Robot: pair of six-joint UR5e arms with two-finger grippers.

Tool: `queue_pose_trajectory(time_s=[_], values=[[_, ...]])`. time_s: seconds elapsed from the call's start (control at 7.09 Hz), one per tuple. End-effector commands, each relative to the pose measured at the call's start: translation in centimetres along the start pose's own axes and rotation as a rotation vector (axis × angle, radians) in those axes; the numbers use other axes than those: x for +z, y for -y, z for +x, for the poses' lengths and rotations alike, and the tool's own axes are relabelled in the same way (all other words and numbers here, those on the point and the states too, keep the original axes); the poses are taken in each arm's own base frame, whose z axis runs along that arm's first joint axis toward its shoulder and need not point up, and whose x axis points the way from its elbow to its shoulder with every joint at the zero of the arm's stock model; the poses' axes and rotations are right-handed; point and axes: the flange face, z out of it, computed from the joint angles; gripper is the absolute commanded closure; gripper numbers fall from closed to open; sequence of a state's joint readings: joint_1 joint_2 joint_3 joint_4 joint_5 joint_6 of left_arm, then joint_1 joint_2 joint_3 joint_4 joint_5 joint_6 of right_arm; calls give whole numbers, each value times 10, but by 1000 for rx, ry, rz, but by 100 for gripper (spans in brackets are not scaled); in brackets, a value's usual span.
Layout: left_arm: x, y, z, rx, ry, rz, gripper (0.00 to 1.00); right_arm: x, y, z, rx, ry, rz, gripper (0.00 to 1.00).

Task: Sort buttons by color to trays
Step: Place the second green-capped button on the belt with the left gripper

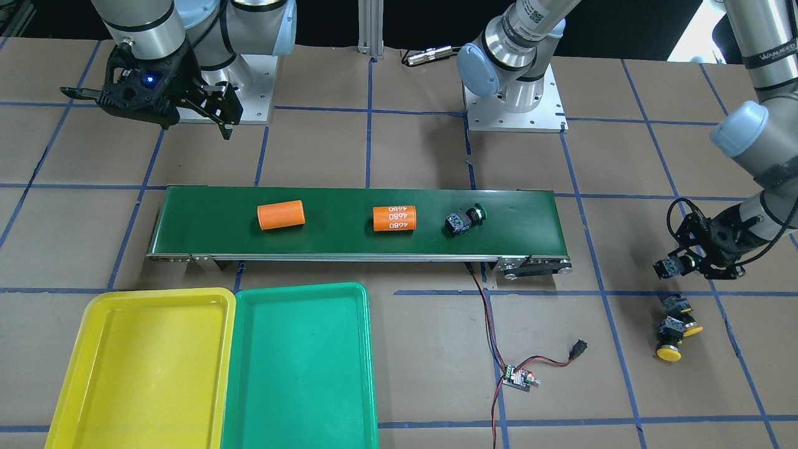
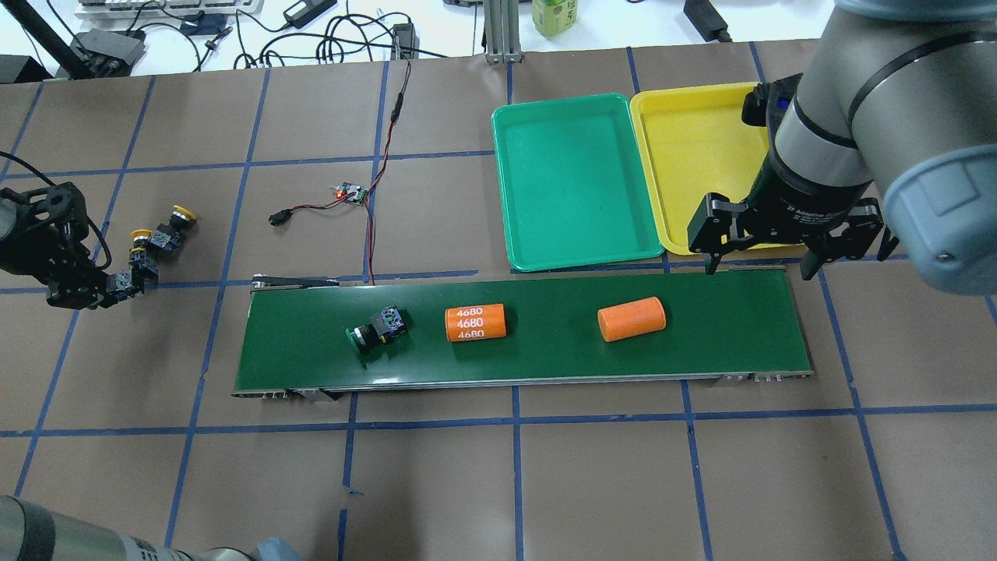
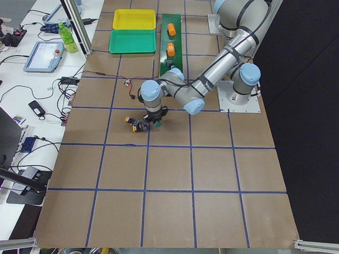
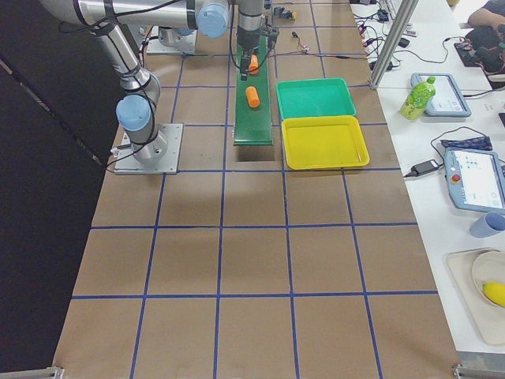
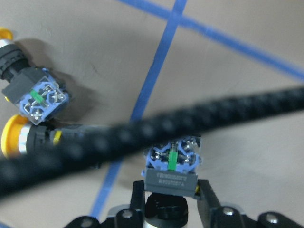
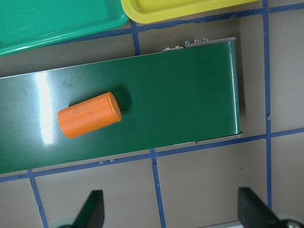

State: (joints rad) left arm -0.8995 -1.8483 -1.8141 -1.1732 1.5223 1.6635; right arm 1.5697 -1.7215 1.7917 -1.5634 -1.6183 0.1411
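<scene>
The robot's left gripper needs to release the button on the belt (image 1: 505,224) between the green-capped button and the near end of the belt. The held button is over the table now.
My left gripper (image 2: 117,287) hangs over the table off the belt's end and is shut on a button (image 5: 172,166), gripped by its black body; its cap is green. Two yellow-capped buttons (image 1: 668,340) (image 1: 679,308) lie on the paper just beside it and also show in the left wrist view (image 5: 35,95). A green-capped button (image 1: 464,219) lies on its side on the dark-green conveyor belt (image 1: 530,224). My right gripper (image 2: 759,261) is open and empty, above the belt's other end near the trays. The yellow tray (image 1: 149,374) and the green tray (image 1: 299,374) lie side by side, both empty.
Two orange cylinders (image 1: 280,215) (image 1: 394,218) lie on the belt; one shows under my right gripper (image 6: 90,121). A small controller board (image 1: 517,377) with red and black wires lies on the paper between the belt and the table's edge.
</scene>
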Motion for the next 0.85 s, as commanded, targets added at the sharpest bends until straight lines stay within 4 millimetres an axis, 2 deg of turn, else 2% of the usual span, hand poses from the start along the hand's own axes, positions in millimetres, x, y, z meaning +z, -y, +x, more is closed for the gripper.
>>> queue_pose_trajectory(time_s=[0.0, 0.14, 0.42, 0.56, 0.71], values=[[-33, 63, 47, -284, 11, -11, 100, 0, 0, 0, 0, 0, -2, 0], [-30, 112, 82, -366, 14, -25, 100, 0, 0, 0, 0, -2, -2, 0], [-16, 181, 159, -623, 25, -47, 100, 1, 0, 1, 2, -2, -4, 0], [-8, 208, 188, -692, 28, -60, 100, 3, 0, 1, 2, -3, -8, 0], [2, 227, 204, -809, 27, -72, 100, 7, -1, 1, 3, -3, -14, 0]])
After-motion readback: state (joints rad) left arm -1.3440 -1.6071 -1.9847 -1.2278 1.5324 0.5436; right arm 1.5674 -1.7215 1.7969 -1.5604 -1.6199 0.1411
